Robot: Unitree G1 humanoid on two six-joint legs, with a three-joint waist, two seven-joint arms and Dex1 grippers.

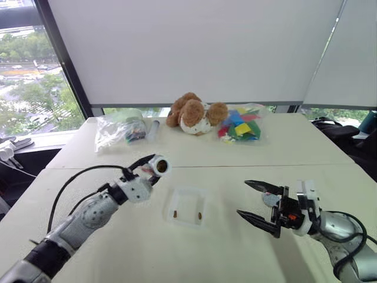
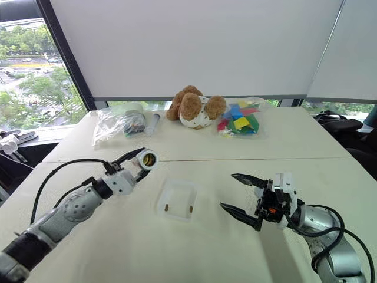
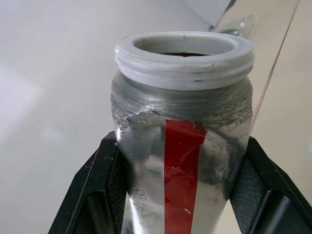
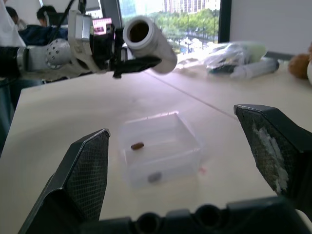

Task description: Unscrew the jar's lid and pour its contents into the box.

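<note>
Next, my left gripper lets go of the jar, upright on the table midway (image 1: 83, 207) between the box and the edge on the window side.
My left gripper (image 1: 151, 168) is shut on the jar (image 3: 183, 126), a silver-grey cylinder with a red stripe. The jar has no lid on, and its open white threaded mouth (image 1: 160, 165) is tipped well over to face the near side, above the table and up-left of the box. The box (image 1: 187, 197), a shallow clear tray, sits on the table between my arms with two brown bean-like pieces (image 4: 137, 145) inside. To the right of the box, my right gripper (image 1: 242, 197) stands open and holds nothing. A small round grey piece (image 1: 269, 199), possibly the lid, lies on the table just behind its fingers.
At the table's far side lie a brown-and-white teddy bear (image 1: 194, 113), a clear bag of coloured pieces (image 1: 241, 125) and another clear bag (image 1: 118, 131) with a tube beside it. A window runs along the left.
</note>
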